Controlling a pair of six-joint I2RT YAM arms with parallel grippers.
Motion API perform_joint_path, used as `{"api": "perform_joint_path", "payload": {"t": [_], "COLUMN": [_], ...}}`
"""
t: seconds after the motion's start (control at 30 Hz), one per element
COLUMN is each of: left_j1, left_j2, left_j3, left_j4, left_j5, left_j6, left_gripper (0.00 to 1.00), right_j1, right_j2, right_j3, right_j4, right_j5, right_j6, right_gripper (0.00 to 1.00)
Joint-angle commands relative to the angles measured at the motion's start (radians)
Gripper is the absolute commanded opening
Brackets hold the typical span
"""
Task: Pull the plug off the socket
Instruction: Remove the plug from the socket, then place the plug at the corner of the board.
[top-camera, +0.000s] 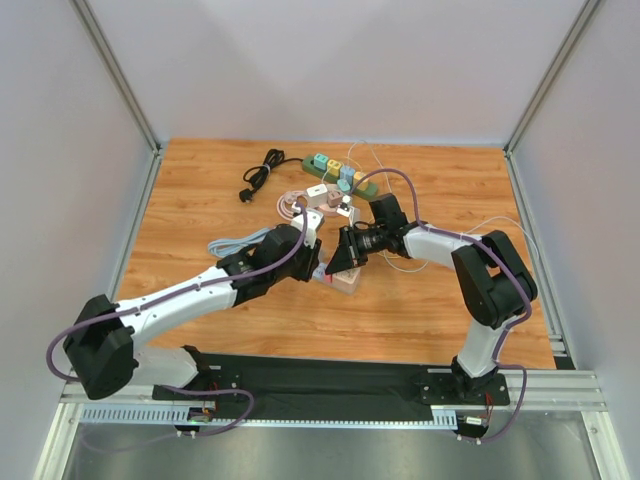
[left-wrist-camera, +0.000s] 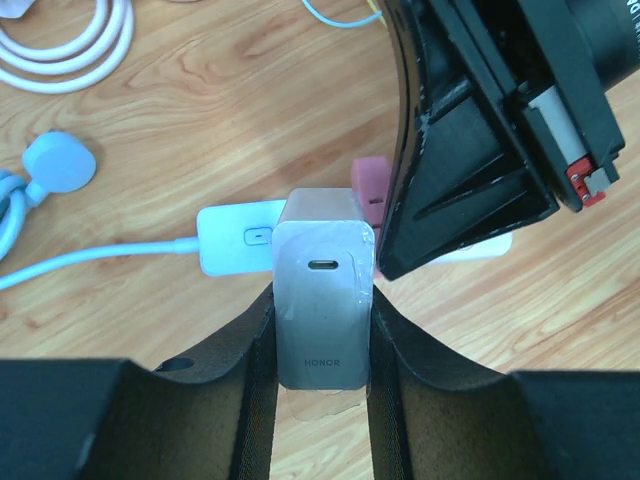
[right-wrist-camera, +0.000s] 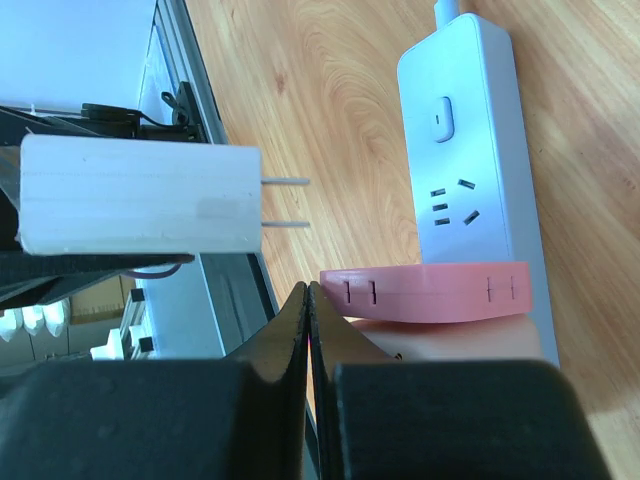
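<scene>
My left gripper has the plug. It will let go of it on the bare wood (top-camera: 208, 197) between the black cable and the table's side edge.
The plug (left-wrist-camera: 322, 300) is a white charger block, and my left gripper (left-wrist-camera: 322, 345) is shut on its two sides. In the right wrist view the plug (right-wrist-camera: 140, 195) hangs in the air with its two prongs bare, a short gap away from the pink socket (right-wrist-camera: 430, 290). The pink socket (top-camera: 345, 280) sits on top of a white power strip (right-wrist-camera: 470, 150) on the wooden table. My right gripper (right-wrist-camera: 309, 300) is shut with nothing between its fingers, and its tip rests against the end of the pink socket.
A green power strip (top-camera: 340, 175) with coloured adapters lies at the back. A black cable (top-camera: 262, 172) is coiled at the back left, a white cable coil (top-camera: 292, 205) lies nearer, and a pale blue cable (top-camera: 230, 243) runs left. Frame posts stand at the table's corners.
</scene>
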Motion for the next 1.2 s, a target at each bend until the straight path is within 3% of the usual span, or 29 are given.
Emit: {"api": "perform_joint_path", "payload": {"t": [0.0,0.13,0.3,0.4,0.53,0.7,0.9,1.17], "left_j1": [-0.004,-0.002,0.051,0.126,0.272,0.442,0.69,0.921], "left_j2": [0.039,0.053,-0.039,-0.125,-0.214,-0.225,-0.18,0.12], "left_j3": [0.077,0.108,0.067,0.019,-0.002,0.002,0.013,0.105], "left_j4": [0.009,-0.045,-0.05,-0.024,-0.019,-0.012,0.08,0.252], "left_j5": [0.032,-0.007,-0.011,0.054,0.149,0.302,0.474,0.624], "left_j6": [0.014,0.012,-0.003,-0.039,-0.071,-0.121,-0.216,-0.405], "left_gripper": [0.0,0.0,0.0,0.0,0.0,0.0,0.0,0.0], "right_j1": [-0.029,-0.028,-0.031,-0.032,-0.04,-0.043,-0.044,-0.057], "right_j2": [0.101,0.075,0.006,-0.043,-0.086,-0.13,-0.2,-0.25], "right_j3": [-0.043,-0.043,-0.032,-0.023,0.0,0.045,0.065,0.094], "right_j4": [-0.089,-0.079,-0.075,-0.107,-0.141,-0.233,-0.294,-0.372], "right_j5": [0.431,0.364,0.241,0.145,-0.001,-0.084,-0.084,0.0], "right_j6": [-0.132,-0.145,-0.201,-0.279,-0.353,-0.431,-0.487,-0.55], "right_gripper": [0.0,0.0,0.0,0.0,0.11,0.17,0.21,0.23]}}
